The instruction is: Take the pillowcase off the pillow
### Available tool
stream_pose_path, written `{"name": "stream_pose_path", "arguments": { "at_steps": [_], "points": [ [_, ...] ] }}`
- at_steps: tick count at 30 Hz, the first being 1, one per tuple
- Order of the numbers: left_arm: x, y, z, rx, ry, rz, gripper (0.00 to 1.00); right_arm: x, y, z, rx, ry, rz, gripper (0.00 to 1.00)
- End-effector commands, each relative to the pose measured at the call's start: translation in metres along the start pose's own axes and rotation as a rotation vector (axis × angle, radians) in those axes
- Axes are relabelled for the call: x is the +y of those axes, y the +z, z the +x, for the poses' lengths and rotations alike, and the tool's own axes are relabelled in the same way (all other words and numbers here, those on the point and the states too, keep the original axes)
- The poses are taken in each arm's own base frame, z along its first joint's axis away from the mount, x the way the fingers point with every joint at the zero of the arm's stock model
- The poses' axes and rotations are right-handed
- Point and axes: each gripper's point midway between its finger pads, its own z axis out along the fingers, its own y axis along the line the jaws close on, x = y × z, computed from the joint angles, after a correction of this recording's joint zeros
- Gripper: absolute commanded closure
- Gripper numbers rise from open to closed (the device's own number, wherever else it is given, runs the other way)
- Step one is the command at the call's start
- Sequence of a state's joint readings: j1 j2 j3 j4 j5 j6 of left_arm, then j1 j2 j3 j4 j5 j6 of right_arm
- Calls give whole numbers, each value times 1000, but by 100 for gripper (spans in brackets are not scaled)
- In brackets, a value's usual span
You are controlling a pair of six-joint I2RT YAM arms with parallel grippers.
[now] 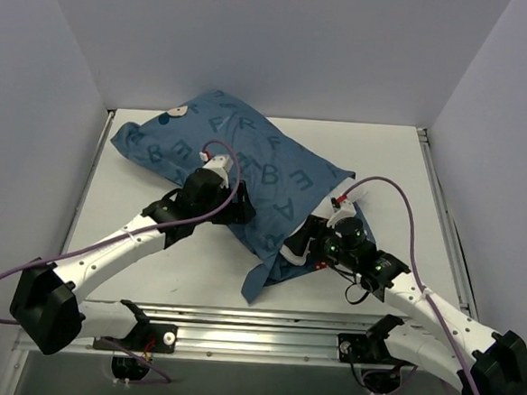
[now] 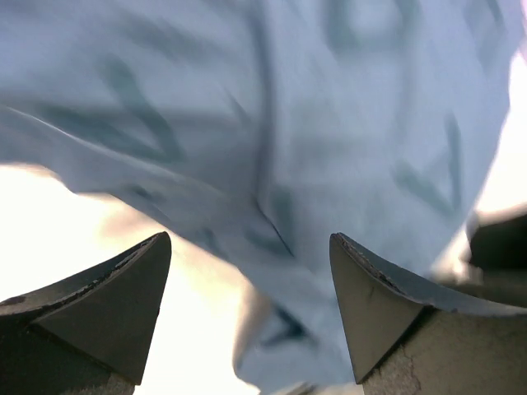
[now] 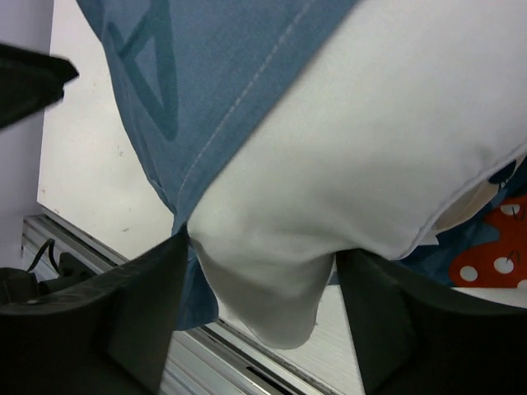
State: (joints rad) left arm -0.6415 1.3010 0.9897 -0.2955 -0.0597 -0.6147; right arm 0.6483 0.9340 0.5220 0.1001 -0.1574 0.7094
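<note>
The thick part of the white pillow's corner is between my right gripper's fingers, so that gripper should pinch the corner's tip (image 3: 286, 322) while my left gripper pulls back the pillowcase's hem.
The blue pillowcase (image 1: 248, 156) with dark letters lies across the middle of the table, its loose end trailing toward the front edge. My left gripper (image 1: 236, 206) is moving above its near side; in the left wrist view the gripper (image 2: 249, 304) is open, with blurred blue pillowcase fabric (image 2: 329, 123) between and beyond the fingers. My right gripper (image 1: 298, 243) is at the case's open end. In the right wrist view the gripper (image 3: 259, 280) is open around a bare corner of the white pillow (image 3: 346, 148), with the pillowcase hem (image 3: 206, 74) pulled back beside it.
A red polka-dot bow print (image 3: 494, 251) shows at the right. The metal rail (image 1: 263, 329) runs along the table's front edge below the pillow corner. White walls (image 1: 53, 101) close in the left, back and right sides. Purple cables (image 1: 398, 207) loop over both arms.
</note>
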Motion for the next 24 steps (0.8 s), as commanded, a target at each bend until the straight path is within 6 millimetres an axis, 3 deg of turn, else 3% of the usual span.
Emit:
{"name": "stream_pose_path", "arguments": {
  "at_steps": [1,4,11,14,20,23,24],
  "points": [
    [-25,-18,24,31,36,140,14,-12,-6,-8,-69,65,55,29],
    [-53,-29,33,19,37,268,14,-24,-15,-12,-111,74,101,19],
    [-74,-18,49,39,61,341,14,-47,-1,-15,-114,49,124,17],
    [-81,-12,54,43,72,359,14,-44,12,-20,-108,24,76,18],
    [-90,2,65,55,108,384,14,-16,25,-28,-106,-60,-72,19],
    [-88,7,74,76,113,374,15,2,25,-36,-127,-103,-160,35],
    [-89,7,75,75,115,378,15,5,25,-38,-133,-117,-174,54]
  ]
}}
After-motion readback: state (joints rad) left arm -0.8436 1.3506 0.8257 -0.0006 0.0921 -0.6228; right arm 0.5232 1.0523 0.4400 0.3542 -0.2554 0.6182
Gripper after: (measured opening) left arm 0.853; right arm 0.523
